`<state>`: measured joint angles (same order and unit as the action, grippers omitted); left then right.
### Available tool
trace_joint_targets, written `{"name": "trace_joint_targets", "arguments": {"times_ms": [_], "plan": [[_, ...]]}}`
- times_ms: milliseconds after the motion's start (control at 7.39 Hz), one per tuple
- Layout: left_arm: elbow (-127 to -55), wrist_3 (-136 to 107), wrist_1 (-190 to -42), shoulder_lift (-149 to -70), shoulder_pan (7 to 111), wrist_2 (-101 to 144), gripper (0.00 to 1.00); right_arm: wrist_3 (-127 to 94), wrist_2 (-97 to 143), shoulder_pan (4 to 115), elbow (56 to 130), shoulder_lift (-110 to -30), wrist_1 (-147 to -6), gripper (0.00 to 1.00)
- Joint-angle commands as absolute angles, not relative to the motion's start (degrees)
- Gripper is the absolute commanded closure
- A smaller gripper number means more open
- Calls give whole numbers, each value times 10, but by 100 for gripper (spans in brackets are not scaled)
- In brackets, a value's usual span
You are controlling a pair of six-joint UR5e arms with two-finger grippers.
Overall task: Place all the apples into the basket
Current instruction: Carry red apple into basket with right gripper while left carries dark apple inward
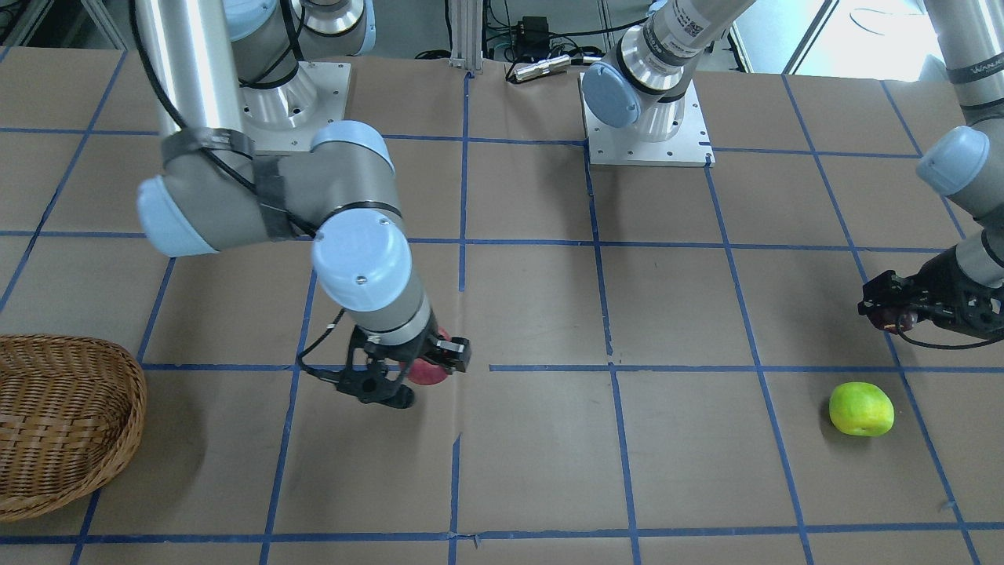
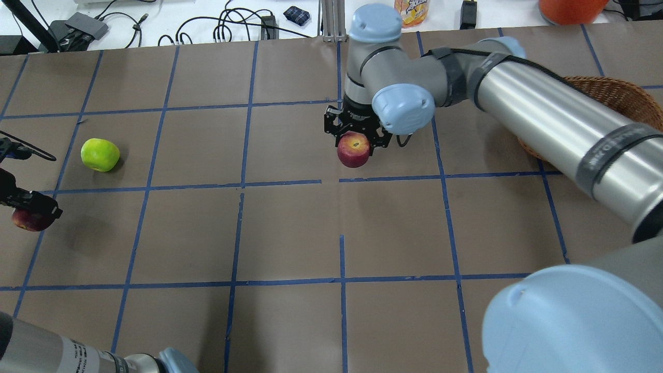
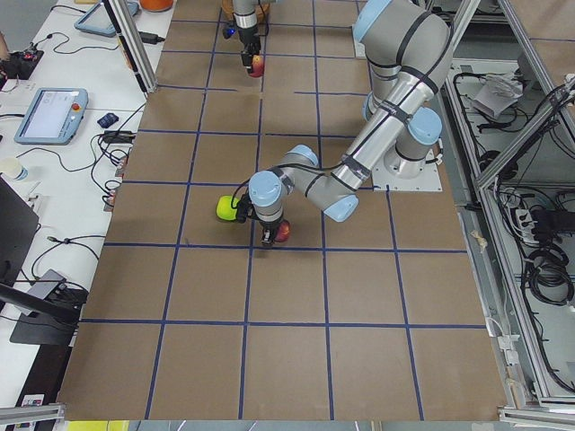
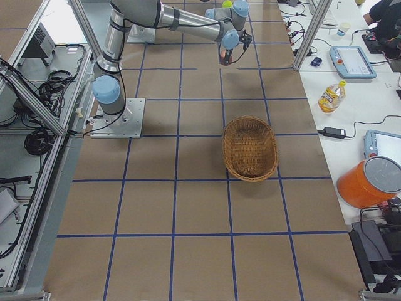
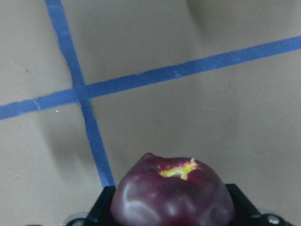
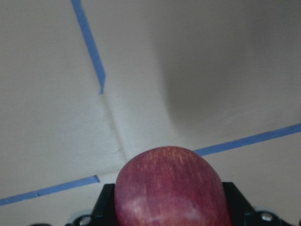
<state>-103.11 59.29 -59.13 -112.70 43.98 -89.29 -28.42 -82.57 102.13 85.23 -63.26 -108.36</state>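
I should let go of the dark maroon apple with my left gripper in the bare gap point(image 1: 468, 381) between blue tape ends at the middle of the table. That apple is now off to my left, near the green apple.
My right gripper point(image 2: 355, 144) is shut on the red, yellow-streaked apple point(image 2: 354, 151) and holds it low over the table's middle; the apple fills the bottom of the right wrist view point(image 6: 171, 188). My left gripper point(image 2: 28, 211) is shut on the dark maroon apple point(image 2: 27, 221) at the table's left end, which also shows in the left wrist view point(image 5: 171, 195). The yellow-green apple point(image 2: 100, 154) lies loose on the table, just beyond the left gripper. The wicker basket point(image 1: 55, 424) stands at the table's right end, with no apples visible in it point(image 4: 250, 147).
The right arm's long link point(image 2: 544, 114) hangs over part of the basket in the overhead view. Two arm base plates point(image 1: 647, 118) sit at the robot's side. A side bench holds an orange bucket point(image 4: 369, 182), a bottle point(image 4: 330, 95) and tablets.
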Motion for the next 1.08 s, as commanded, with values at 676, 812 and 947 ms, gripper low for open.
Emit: {"name": "trace_joint_targets", "arguments": {"times_ms": [676,812,947], "plan": [[-1013,-96,-541,-1106,970,-858,100,272,-924,660,857,-655,-1090,100],[-1013,-132,-510,-1129,1019,-857,100,313,-923,632,860,-626,-1139,100],[-1014,-177,-490,-1153,1046,-859,100,342,-924,621,855,-593,-1196,100]]}}
